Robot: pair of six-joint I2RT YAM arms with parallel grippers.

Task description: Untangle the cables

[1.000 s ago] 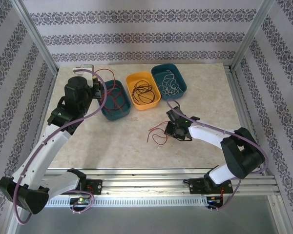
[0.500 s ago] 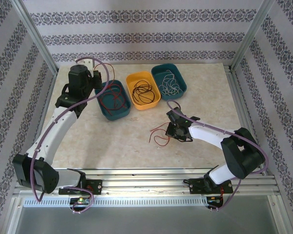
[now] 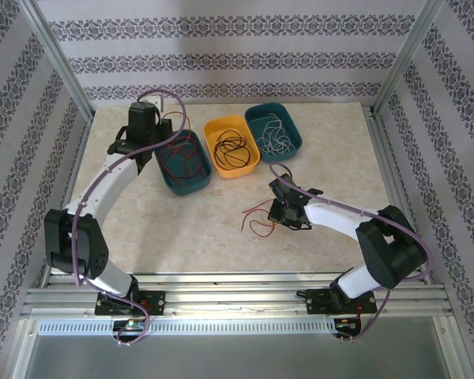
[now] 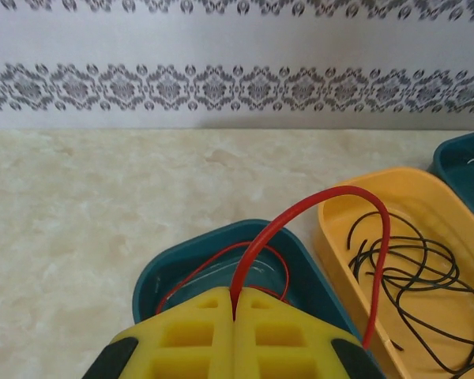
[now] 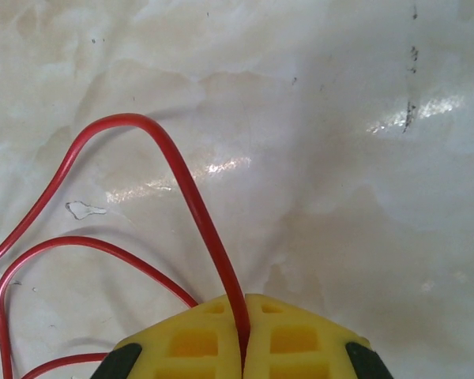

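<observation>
The left gripper needs to release the red cable on the red loops inside the teal tray [image 3: 183, 163].
My left gripper [image 3: 161, 139] hangs at the back-left rim of the left teal tray [image 3: 191, 186]. It is shut [image 4: 235, 298] on a red cable [image 4: 316, 201] that arches up and right, then drops toward the yellow tray's near wall. More red cable [image 3: 186, 159] lies looped inside that teal tray. My right gripper [image 3: 281, 210] is low over the table's middle, shut [image 5: 245, 306] on another red cable [image 5: 182, 174] whose loops [image 3: 257, 221] spread left on the marble. Black cables [image 3: 231, 150] fill the yellow tray [image 3: 223, 123], and white cables [image 3: 273, 136] the right teal tray [image 3: 297, 139].
The three trays stand in a row at the back of the marble table [image 3: 340, 166]. A metal frame and patterned walls close it in. The lilac cable [image 3: 114, 178] of the left arm runs along it beside the left teal tray.
The left arm has moved lower at the back, carrying its gripper and the red cable over the left teal tray's far rim. The right arm has barely moved.
</observation>
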